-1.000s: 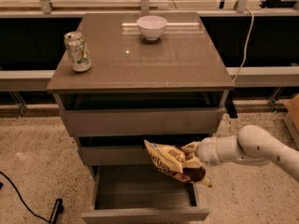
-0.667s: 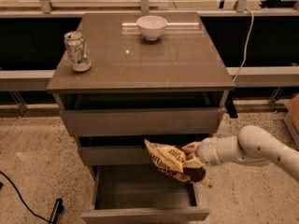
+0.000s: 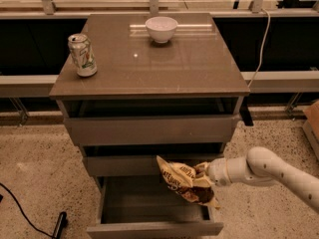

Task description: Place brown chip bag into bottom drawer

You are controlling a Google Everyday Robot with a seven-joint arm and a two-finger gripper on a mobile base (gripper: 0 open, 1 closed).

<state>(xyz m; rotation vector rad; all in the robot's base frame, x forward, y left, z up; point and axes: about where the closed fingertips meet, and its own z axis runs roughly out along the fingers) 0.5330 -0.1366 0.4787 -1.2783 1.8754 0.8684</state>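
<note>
The robot's gripper should release the brown chip bag inside the open bottom drawer (image 3: 181, 198), toward the side closest to the robot's arm.
The brown chip bag (image 3: 183, 181), crinkled, pale yellow with dark lettering at its upper left and dark brown at its lower right, hangs tilted over the right part of the open bottom drawer (image 3: 149, 227). My gripper (image 3: 203, 176) reaches in from the right on a white arm (image 3: 269, 171) and is shut on the bag's right side, just in front of the middle drawer's face. The bag is above the drawer's floor and is not lying in it. The bottom drawer is pulled out towards me and its inside looks empty.
A green-and-white soda can (image 3: 82, 55) stands at the cabinet top's left edge, a white bowl (image 3: 161, 29) at the back middle. The two upper drawers (image 3: 149, 129) are slightly ajar. A black cable (image 3: 22, 214) lies on the speckled floor at left; a cardboard box (image 3: 312, 123) is at far right.
</note>
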